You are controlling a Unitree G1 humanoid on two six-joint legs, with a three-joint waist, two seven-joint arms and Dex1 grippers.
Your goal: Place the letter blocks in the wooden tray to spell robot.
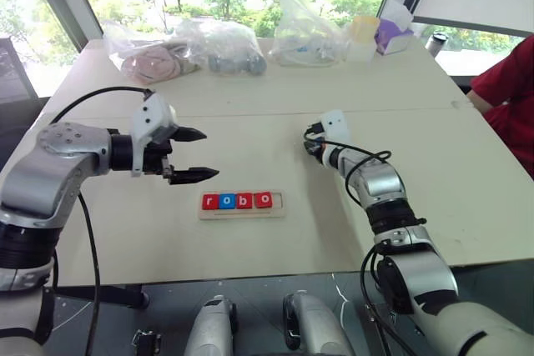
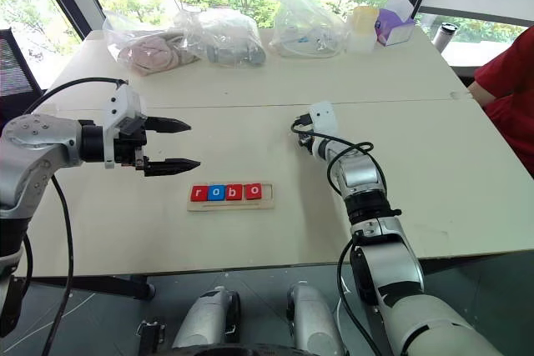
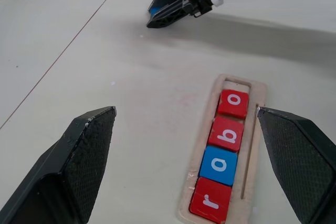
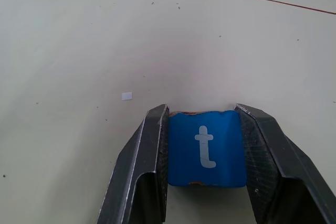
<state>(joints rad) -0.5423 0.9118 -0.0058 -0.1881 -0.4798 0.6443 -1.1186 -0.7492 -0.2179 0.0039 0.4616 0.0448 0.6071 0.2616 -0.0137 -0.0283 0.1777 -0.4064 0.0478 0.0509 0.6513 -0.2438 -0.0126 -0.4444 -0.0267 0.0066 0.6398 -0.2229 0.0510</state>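
I should let go of the blue t and pinch its top and bottom edges (image 4: 206,114), because my right gripper's finger covers the side of the t that must meet the red o.
The wooden tray (image 1: 278,201) lies near the table's front edge, a little left of centre. In it stand a red r (image 1: 210,201), a blue o (image 1: 227,201), a red b (image 1: 244,200) and a red o (image 1: 263,199), side by side from its left end. My left gripper (image 1: 198,154) hovers open just above and left of the tray, with nothing between its fingers. My right gripper (image 4: 202,109) rests low on the table beyond the tray's right end. It is shut on a blue t block (image 4: 206,148), which lies flat between its fingers.
Several clear plastic bags (image 1: 225,43) and a purple tissue box (image 1: 392,35) line the table's far edge. A person's red sleeve (image 1: 509,97) shows at the right edge. Bare tabletop (image 1: 250,135) lies between both grippers and the tray.
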